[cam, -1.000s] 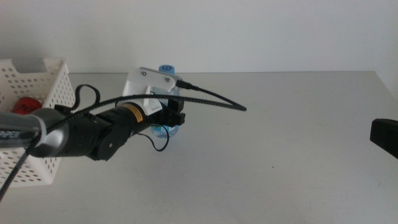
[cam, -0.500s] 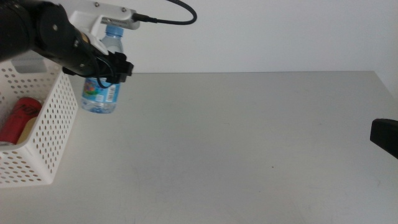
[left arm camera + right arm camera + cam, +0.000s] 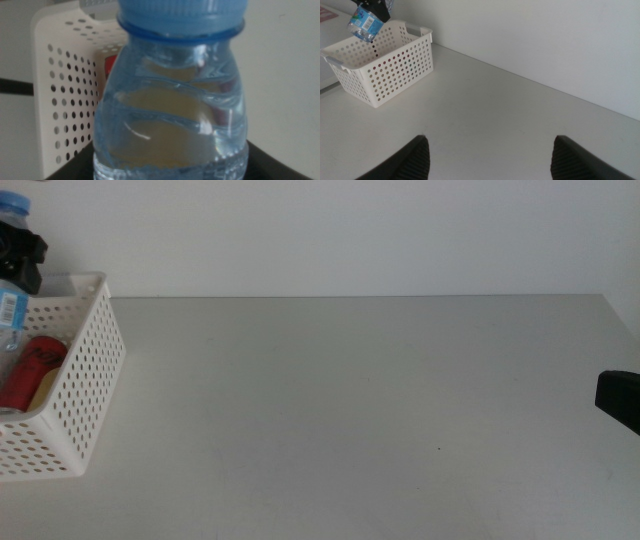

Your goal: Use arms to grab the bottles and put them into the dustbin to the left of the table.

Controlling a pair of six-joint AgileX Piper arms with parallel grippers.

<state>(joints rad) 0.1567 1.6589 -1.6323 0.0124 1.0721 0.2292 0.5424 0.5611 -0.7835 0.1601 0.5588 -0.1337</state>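
My left hand should release the water bottle, which hangs above the dustbin now, inside the white dustbin, atop the red can point(image 3: 28, 360).
A small clear water bottle point(image 3: 8, 305) with a blue cap hangs over the white perforated basket point(image 3: 88, 370) at the table's left end. My left gripper point(image 3: 20, 258) is shut on it, mostly cut off by the picture's edge. In the left wrist view the bottle point(image 3: 170, 105) fills the frame, with the basket point(image 3: 65, 100) behind it. A red can point(image 3: 30, 365) lies inside the basket, with a pale yellowish shape beside it. The right wrist view shows the bottle point(image 3: 366, 21) tilted above the basket point(image 3: 380, 65). My right gripper point(image 3: 492, 157) waits open at the table's right side.
The light grey table point(image 3: 350, 400) stretches from the basket to the right edge, where the right gripper point(image 3: 620, 402) shows as a dark block. A plain white wall stands behind the table.
My left arm has swung left and up with the water bottle, from the table near the basket to above the basket. The right gripper has not moved.
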